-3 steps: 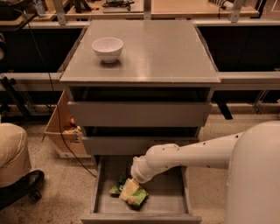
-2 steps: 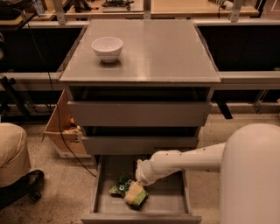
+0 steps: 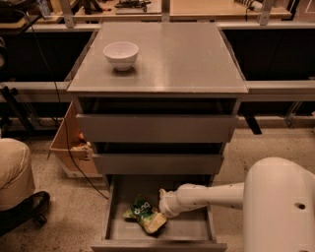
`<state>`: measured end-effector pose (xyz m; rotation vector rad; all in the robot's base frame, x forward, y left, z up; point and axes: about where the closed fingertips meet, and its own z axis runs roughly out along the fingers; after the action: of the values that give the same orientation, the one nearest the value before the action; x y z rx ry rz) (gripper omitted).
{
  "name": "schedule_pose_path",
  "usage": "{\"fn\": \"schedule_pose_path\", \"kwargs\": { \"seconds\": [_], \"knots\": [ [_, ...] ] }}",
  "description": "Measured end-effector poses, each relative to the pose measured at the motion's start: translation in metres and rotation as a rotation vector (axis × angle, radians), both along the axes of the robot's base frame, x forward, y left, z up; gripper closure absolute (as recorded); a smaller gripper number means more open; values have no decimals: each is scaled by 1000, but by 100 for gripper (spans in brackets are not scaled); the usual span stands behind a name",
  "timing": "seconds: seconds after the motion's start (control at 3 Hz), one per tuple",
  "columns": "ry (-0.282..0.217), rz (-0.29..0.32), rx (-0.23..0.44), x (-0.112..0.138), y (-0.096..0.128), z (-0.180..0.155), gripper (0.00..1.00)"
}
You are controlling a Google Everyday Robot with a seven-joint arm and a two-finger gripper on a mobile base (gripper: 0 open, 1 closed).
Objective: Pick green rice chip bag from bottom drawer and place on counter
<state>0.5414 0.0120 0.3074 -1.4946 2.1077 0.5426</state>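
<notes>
I grab the green rice chip bag next, closing my gripper on the bag's edge (image 3: 154,213) nearest my white arm.
The green rice chip bag (image 3: 141,211) lies crumpled on the floor of the open bottom drawer (image 3: 189,229), left of centre. My white arm reaches in from the right. The gripper (image 3: 158,213) is low inside the drawer, at the bag's right edge and touching or nearly touching it. The wrist hides the gripper's tip. The grey counter (image 3: 182,54) on top of the cabinet carries only a white bowl (image 3: 121,54) at its back left.
The two upper drawers (image 3: 157,128) stand slightly ajar above the bottom one. A cardboard box (image 3: 69,147) sits on the floor left of the cabinet. A person's leg and shoe (image 3: 19,197) are at the far left. A wooden workbench (image 3: 211,7) runs behind.
The arm has dropped lower into the drawer and the wrist has slid slightly right and down, coming against the bag. The bag has barely moved.
</notes>
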Motion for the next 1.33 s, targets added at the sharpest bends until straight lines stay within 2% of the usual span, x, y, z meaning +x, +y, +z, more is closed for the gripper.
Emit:
{"fn": "schedule_pose_path", "kwargs": {
  "seconds": [0.33,1.0,1.33],
  "knots": [
    [41,-7,18,13,0,-53,0],
    [59,-20,26,14,1,-65,0],
    [71,-21,20,21,5,-89,0]
  ]
}}
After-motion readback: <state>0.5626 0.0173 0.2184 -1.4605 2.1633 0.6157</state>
